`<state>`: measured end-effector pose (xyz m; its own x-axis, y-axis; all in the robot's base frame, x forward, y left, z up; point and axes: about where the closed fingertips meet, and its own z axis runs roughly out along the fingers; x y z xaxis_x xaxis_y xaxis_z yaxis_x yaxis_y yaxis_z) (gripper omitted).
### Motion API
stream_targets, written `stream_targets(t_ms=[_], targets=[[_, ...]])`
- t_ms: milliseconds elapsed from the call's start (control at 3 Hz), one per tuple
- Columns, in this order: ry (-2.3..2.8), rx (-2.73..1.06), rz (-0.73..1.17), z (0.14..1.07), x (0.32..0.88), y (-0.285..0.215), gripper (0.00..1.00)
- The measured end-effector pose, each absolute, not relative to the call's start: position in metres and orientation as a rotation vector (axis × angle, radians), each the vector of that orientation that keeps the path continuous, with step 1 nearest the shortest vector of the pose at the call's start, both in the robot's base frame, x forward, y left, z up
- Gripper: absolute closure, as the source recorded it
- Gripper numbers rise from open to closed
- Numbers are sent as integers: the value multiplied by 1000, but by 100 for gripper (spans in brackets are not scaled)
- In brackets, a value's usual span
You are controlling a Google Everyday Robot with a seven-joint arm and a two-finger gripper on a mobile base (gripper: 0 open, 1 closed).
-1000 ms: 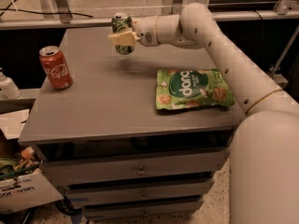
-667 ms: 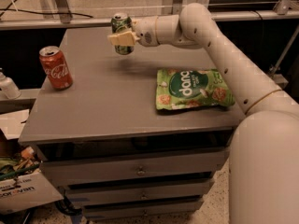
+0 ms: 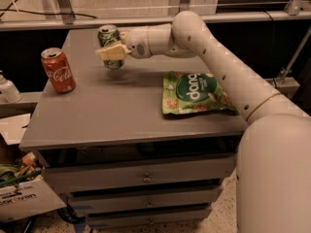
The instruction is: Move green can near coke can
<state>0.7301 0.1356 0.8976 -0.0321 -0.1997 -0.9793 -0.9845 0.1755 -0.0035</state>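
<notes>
I need to let go of the green can right up against the coke can's side facing the snack bag (image 3: 82, 87).
The green can (image 3: 110, 39) is held in my gripper (image 3: 113, 50), lifted a little above the grey cabinet top (image 3: 107, 115) at its far middle-left. The cream fingers (image 3: 111, 53) close across the can's body. The can stays upright, its silver top showing. The coke can (image 3: 58, 70) stands upright at the left edge of the top, to the left of and nearer than the green can, apart from it. My white arm reaches in from the right.
A flat green "dang" snack bag (image 3: 198, 93) lies on the right half of the top. A white bottle (image 3: 7, 87) stands on a ledge at far left. Drawers are below the top, and a cardboard box (image 3: 24, 198) sits on the floor at left.
My gripper has carried the green can slightly left and down, toward the coke can. The coke can and snack bag have not moved.
</notes>
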Motion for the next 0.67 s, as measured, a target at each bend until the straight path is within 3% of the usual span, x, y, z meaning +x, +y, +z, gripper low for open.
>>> stream_targets(t_ms=[667], targets=[[1359,-1369,1135,881,673,193,100]])
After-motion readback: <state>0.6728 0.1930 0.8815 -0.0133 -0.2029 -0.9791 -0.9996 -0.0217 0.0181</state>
